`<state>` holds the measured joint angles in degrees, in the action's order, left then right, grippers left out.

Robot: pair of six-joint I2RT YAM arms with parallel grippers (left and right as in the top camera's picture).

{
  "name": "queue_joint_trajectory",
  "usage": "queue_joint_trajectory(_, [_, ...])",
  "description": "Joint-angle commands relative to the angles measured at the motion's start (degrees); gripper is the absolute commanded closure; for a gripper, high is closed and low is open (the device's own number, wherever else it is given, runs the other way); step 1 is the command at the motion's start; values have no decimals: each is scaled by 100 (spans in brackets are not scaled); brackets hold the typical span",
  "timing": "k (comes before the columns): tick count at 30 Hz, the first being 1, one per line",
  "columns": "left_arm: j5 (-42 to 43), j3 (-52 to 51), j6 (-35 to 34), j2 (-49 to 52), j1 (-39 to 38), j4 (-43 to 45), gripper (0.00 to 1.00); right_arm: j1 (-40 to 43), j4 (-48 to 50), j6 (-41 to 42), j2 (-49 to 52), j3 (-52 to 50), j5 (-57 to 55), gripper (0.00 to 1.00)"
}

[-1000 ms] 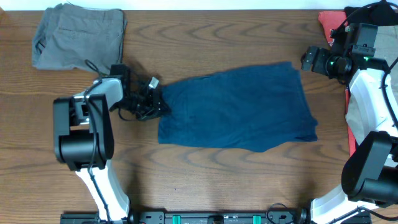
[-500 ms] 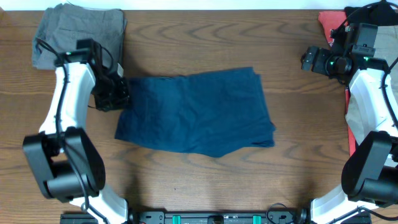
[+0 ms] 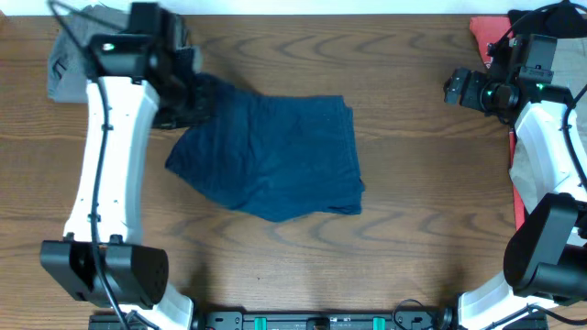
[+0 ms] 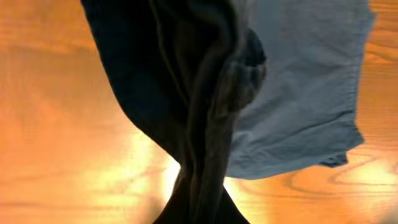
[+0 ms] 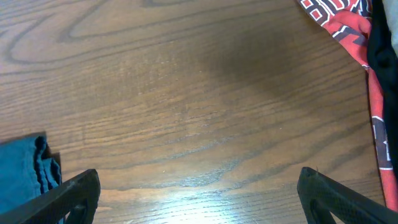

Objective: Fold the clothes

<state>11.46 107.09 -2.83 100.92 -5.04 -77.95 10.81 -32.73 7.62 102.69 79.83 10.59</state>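
Note:
The bunched navy corner, now close beside the folded grey shorts, will be let go by my left gripper near the navy cloth's side edge point(image 3: 364, 145) point(image 4: 362, 90) nearest my right gripper.
The dark navy shorts point(image 3: 275, 160) lie crumpled on the wooden table, left of centre. Their upper left corner is bunched up in my left gripper point(image 3: 188, 101), which is shut on it close beside the folded grey shorts point(image 3: 69, 64). In the left wrist view the gathered dark cloth point(image 4: 186, 93) runs down into the gripper point(image 4: 199, 211) and hides its fingers. A paler blue-grey spread of cloth point(image 4: 305, 93) lies behind the bunch. My right gripper point(image 3: 451, 89) hangs open over bare wood at the far right, its fingers point(image 5: 74, 193) wide apart with nothing between them.
A red printed garment point(image 5: 348, 25) and something black point(image 5: 382, 37) lie at the back right corner. Pale and red cloth point(image 3: 516, 160) lies along the right edge by the right arm. A corner of the navy shorts point(image 5: 25, 174) shows at the left of the right wrist view.
My left gripper has dragged the navy shorts leftward and toward the back, up beside the grey shorts; the cloth has bunched and turned. The right arm has stayed still.

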Motion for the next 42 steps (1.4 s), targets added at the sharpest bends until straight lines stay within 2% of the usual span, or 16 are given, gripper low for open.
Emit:
queue_joint_trajectory(1, [-205,114,-96,-55,-380,90,94,37,-4,48,-133,85,-9,1])
queue_joint_trajectory(10, [-142,92,-664,374,-1305,903,94,37,-4,48,-133,85,-9,1])
queue_joint_trajectory(22, [354,92,-1027,1482,-1803,1580,94,39,-4,48,-133,85,-9,1])
queue_joint_trajectory(27, [876,92,-1021,1523,-1950,1908,94,39,-4,48,-133,85,-9,1])
queue_joint_trajectory(42, [887,-15,-1384,1565,-2509,2044,94,37,-4,48,-133,85,-9,1])
